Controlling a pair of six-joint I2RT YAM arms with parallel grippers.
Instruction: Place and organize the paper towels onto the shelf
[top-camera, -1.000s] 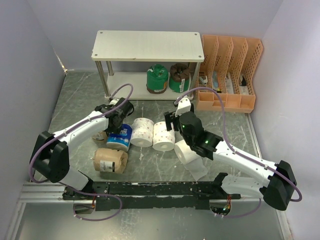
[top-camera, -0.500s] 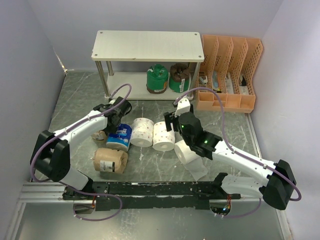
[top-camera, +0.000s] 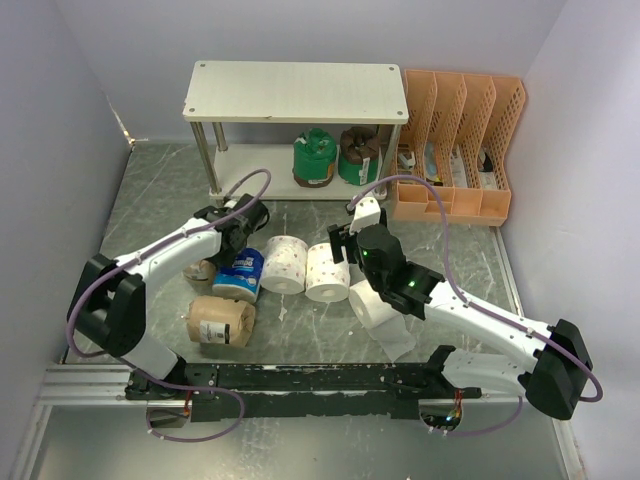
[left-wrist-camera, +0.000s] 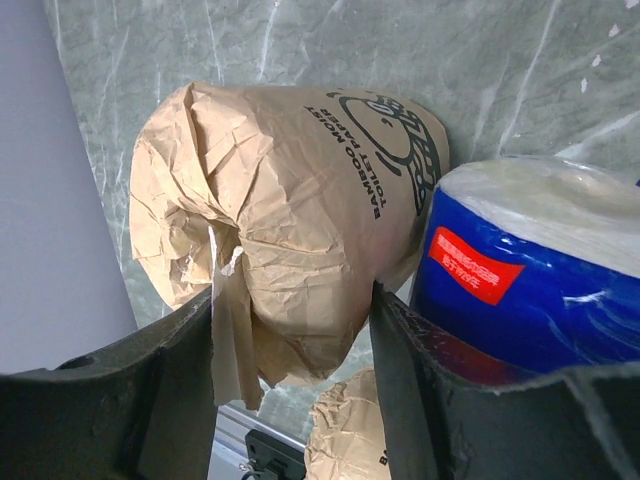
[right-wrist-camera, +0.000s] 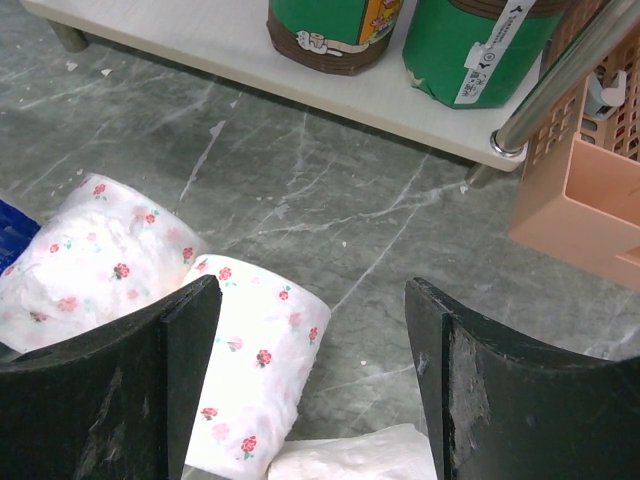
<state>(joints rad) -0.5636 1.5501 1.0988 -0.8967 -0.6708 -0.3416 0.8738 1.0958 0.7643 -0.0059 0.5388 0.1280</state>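
Next, I close my left gripper, as the tan roll's loose paper bunches between its fingers, and pinch the tan roll's side (left-wrist-camera: 300, 280) beside its opening before lifting.
My left gripper (top-camera: 210, 258) is closing on a tan-wrapped roll (left-wrist-camera: 290, 180), its fingers on either side of it. A blue-wrapped roll (left-wrist-camera: 540, 260) lies against it on the right, and a second tan roll (top-camera: 220, 322) lies nearer the arm bases. My right gripper (right-wrist-camera: 312, 295) is open and empty above a dotted white roll (right-wrist-camera: 250, 370); another dotted roll (right-wrist-camera: 90, 250) lies to its left. A plain white roll (top-camera: 375, 305) with a loose tail sits under the right arm. A green roll (top-camera: 314, 158) and a dark-brown-topped roll (top-camera: 357, 155) stand on the lower board of the shelf (top-camera: 295, 92).
An orange slotted file organizer (top-camera: 460, 140) stands right of the shelf, close to its silver post (right-wrist-camera: 560, 75). Grey walls close in the left, back and right sides. A black rail (top-camera: 310, 378) runs along the near edge.
My left wrist has dropped slightly and its fingers have closed in on the tan roll. The right arm and the rolls have not visibly moved.
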